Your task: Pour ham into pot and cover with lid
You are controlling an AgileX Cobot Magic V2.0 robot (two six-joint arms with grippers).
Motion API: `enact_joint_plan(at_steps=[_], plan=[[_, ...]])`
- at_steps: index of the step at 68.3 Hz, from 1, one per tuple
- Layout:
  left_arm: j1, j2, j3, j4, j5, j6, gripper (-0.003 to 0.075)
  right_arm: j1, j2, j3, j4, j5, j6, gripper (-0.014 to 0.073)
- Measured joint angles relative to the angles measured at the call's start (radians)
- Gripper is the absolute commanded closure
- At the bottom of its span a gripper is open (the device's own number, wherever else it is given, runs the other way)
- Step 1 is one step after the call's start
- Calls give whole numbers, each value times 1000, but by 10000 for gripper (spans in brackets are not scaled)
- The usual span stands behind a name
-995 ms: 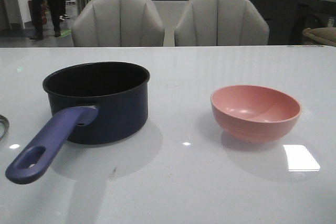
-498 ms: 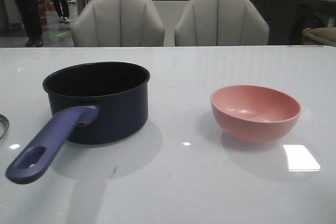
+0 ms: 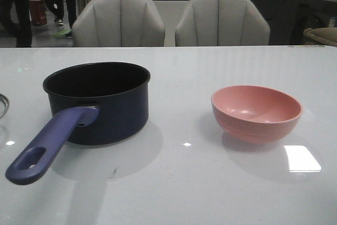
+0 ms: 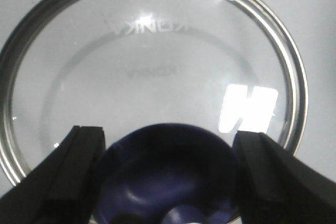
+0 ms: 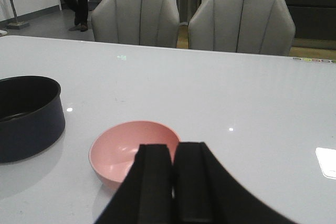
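Note:
My left gripper is going to release the glass lid so that it lies flat across the open round rim of the dark navy pot (image 3: 95, 77).
The dark navy pot (image 3: 97, 101) stands on the left of the white table, its purple-blue handle (image 3: 47, 146) pointing toward me. The pink bowl (image 3: 256, 111) on the right looks empty. No ham shows; the pot's inside is too dark to read. Only a sliver of the lid (image 3: 2, 105) shows at the far left edge of the front view. In the left wrist view the glass lid (image 4: 152, 66) fills the picture, and my left gripper (image 4: 169, 139) is shut on its dark blue knob (image 4: 168, 177). My right gripper (image 5: 173, 153) is shut and empty, hanging just short of the bowl (image 5: 118, 148).
Two grey chairs (image 3: 118, 19) (image 3: 221, 19) stand behind the table's far edge. People walk in the room at the back left. The pot (image 5: 26, 116) also lies left of the bowl in the right wrist view. Neither arm shows in the front view.
The lid's rim at the left edge of the front view has risen. The people in the background have walked on. Pot and bowl have not moved.

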Motion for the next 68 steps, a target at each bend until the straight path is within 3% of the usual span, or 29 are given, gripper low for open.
enact_joint_plan(at_steps=[18,45,68], plan=[[-49,-58,-151,-28,48,0,461,0,0,0,0,0,0,444],[-339,-56,-285,-63,72,0,461,0,0,0,0,0,0,444],[-463,41,-368,-63,112,0,461,0,0,0,0,0,0,444]])
